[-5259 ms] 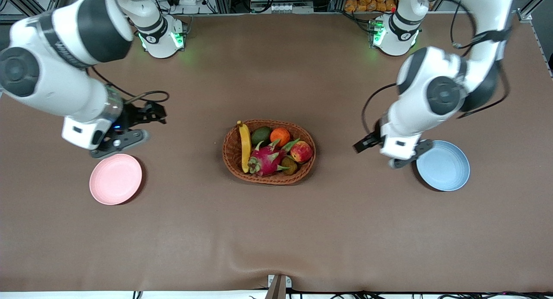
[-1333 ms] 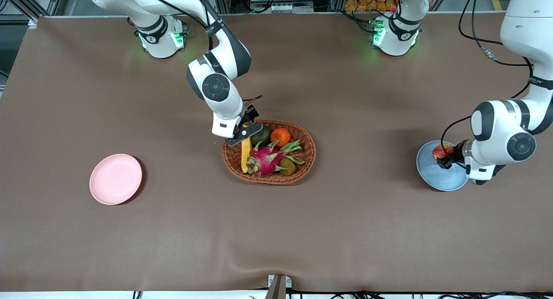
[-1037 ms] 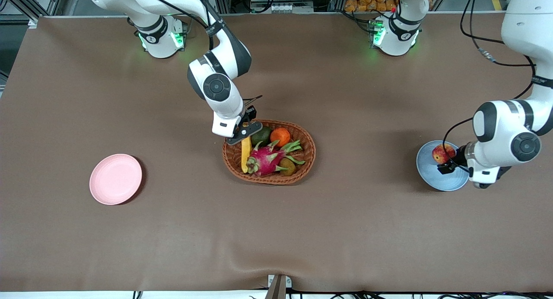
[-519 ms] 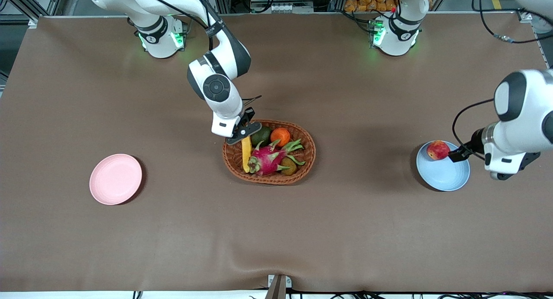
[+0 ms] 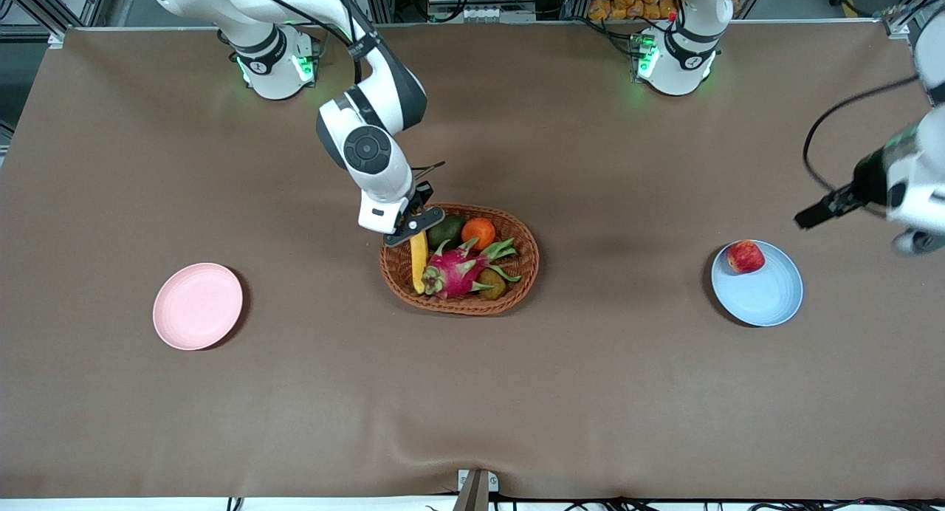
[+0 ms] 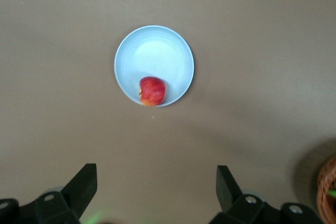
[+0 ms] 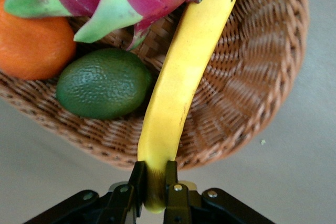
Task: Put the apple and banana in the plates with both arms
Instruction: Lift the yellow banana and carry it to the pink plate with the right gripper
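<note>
The yellow banana will go down across the empty pink plate [image 5: 187, 310], where I need to set it with my right gripper and let it go.
The red apple [image 5: 746, 256] lies in the light blue plate [image 5: 771, 297], at its edge nearest the bases. In the left wrist view the apple [image 6: 153, 91] and blue plate [image 6: 157, 51] show well below my left gripper [image 6: 155, 192], which is open and empty. That gripper [image 5: 816, 215] is up in the air over the table at the left arm's end. My right gripper [image 5: 413, 227] is shut on one end of the yellow banana [image 5: 419, 263]; the rest of it lies in the basket. The wrist view shows the gripper [image 7: 155, 182] pinching the banana [image 7: 189, 77]. The pink plate [image 5: 197, 306] is empty.
The woven brown basket [image 5: 517, 278] stands mid-table with a pink dragon fruit [image 5: 458, 269], an orange [image 5: 478, 232] and a green avocado [image 5: 445, 231]. The right wrist view shows the basket wall [image 7: 252, 87], avocado [image 7: 103, 90] and orange [image 7: 34, 43] beside the banana.
My left gripper has let go of the apple in the blue plate, then risen and drawn away from it. My right gripper has moved down and over to the basket and shut on the banana's end.
</note>
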`<move>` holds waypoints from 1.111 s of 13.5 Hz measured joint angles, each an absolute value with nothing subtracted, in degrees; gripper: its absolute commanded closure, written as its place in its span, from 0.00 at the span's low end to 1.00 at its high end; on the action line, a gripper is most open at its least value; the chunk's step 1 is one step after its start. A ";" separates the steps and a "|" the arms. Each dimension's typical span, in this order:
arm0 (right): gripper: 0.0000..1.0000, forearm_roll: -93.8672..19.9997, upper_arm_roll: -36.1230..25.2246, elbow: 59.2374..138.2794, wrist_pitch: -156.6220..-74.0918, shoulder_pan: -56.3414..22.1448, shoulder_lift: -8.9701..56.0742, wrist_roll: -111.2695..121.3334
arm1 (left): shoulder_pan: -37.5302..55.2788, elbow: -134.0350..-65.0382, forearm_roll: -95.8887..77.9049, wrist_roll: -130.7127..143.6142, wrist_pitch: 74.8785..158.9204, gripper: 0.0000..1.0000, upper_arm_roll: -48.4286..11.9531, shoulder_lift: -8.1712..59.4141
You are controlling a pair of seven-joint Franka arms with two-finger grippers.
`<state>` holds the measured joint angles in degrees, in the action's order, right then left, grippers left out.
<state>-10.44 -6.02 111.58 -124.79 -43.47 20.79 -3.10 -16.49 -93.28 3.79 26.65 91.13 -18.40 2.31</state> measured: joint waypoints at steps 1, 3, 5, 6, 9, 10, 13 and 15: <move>1.00 -10.44 -6.15 111.56 -122.91 -43.15 19.22 -3.10 | -16.75 -92.89 3.61 25.19 89.92 0.00 -18.23 0.45; 1.00 -10.44 -6.40 111.56 -119.61 -42.49 15.90 -3.10 | -17.30 -92.61 3.52 22.07 89.39 0.00 -17.72 -2.63; 1.00 -10.44 -6.45 111.62 -117.29 -41.43 13.41 -3.10 | -18.12 -92.08 3.49 18.32 89.37 0.00 -17.32 -3.89; 1.00 -10.44 -6.50 111.63 -116.85 -40.77 12.83 -3.10 | -18.30 -92.02 3.48 16.61 89.37 0.00 -17.14 -3.83; 1.00 -10.43 -6.68 111.62 -115.62 -36.94 12.10 -3.10 | -18.32 -92.02 3.44 13.66 89.38 0.00 -16.94 -3.38; 1.00 -10.40 -6.79 111.58 -114.78 -34.43 11.82 -3.06 | -18.31 -91.99 3.43 12.58 89.39 0.00 -16.94 -3.38; 1.00 -10.28 -7.25 110.66 -109.05 -23.45 10.72 -2.67 | -18.28 -91.85 3.43 11.34 89.40 0.00 -16.96 -3.38; 1.00 -7.93 -7.40 109.40 -106.41 -15.61 10.62 0.74 | -18.23 -91.85 3.41 11.26 89.40 0.00 -17.00 -3.33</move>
